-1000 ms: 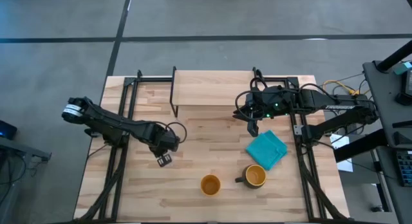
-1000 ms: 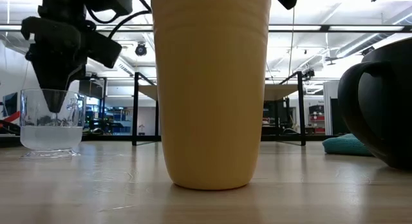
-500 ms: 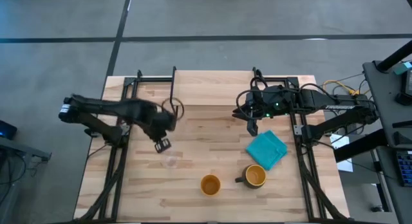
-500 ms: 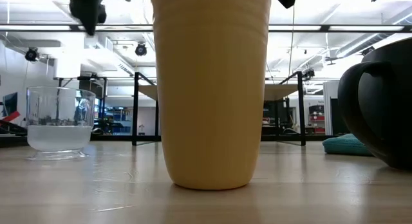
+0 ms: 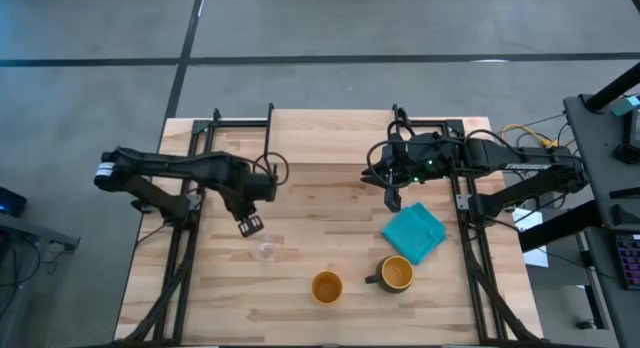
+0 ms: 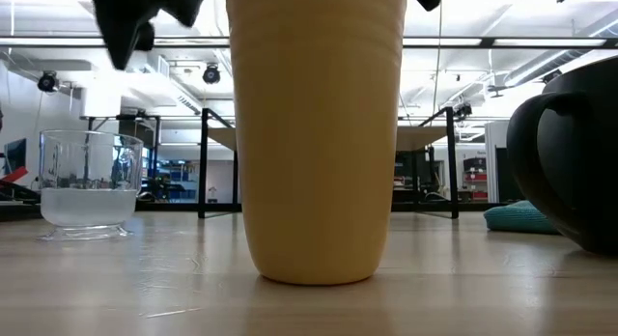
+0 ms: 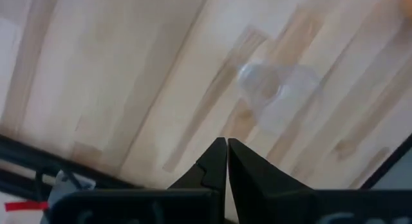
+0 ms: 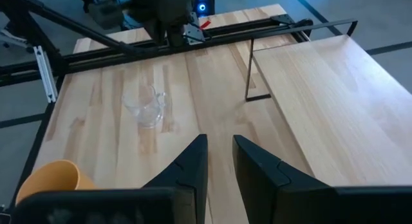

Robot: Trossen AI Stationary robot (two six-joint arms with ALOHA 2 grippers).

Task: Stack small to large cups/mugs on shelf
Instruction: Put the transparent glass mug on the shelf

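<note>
Next, my left gripper moves to the small clear cup's rim [image 5: 256, 246] [image 7: 260, 118], next to the cup's handle, and closes on it there.
The small clear cup [image 5: 265, 250] stands upright on its base on the table; it also shows in the low view [image 6: 85, 179] and the left wrist view [image 7: 273, 95]. My left gripper [image 5: 250, 225] hangs shut just above and to the far side of it [image 6: 121, 56], touching nothing. The handleless yellow-orange cup [image 5: 326, 286] and the dark handled mug [image 5: 397, 274] stand upright near the table's near edge. The light-wood shelf [image 5: 330, 138] sits at the far edge. My right gripper [image 5: 392, 200] waits open beside the shelf's right end.
A teal cloth [image 5: 414, 231] lies folded on the table between my right gripper and the mug. Black frame rails [image 5: 190, 218] run along both table sides. Bare wood [image 5: 320, 213] lies between the shelf and the cups.
My left gripper has risen out of the clear cup and drawn back toward the table's far edge, staying shut. The cup stays upright on the table, nudged slightly sideways. The right arm has kept still.
</note>
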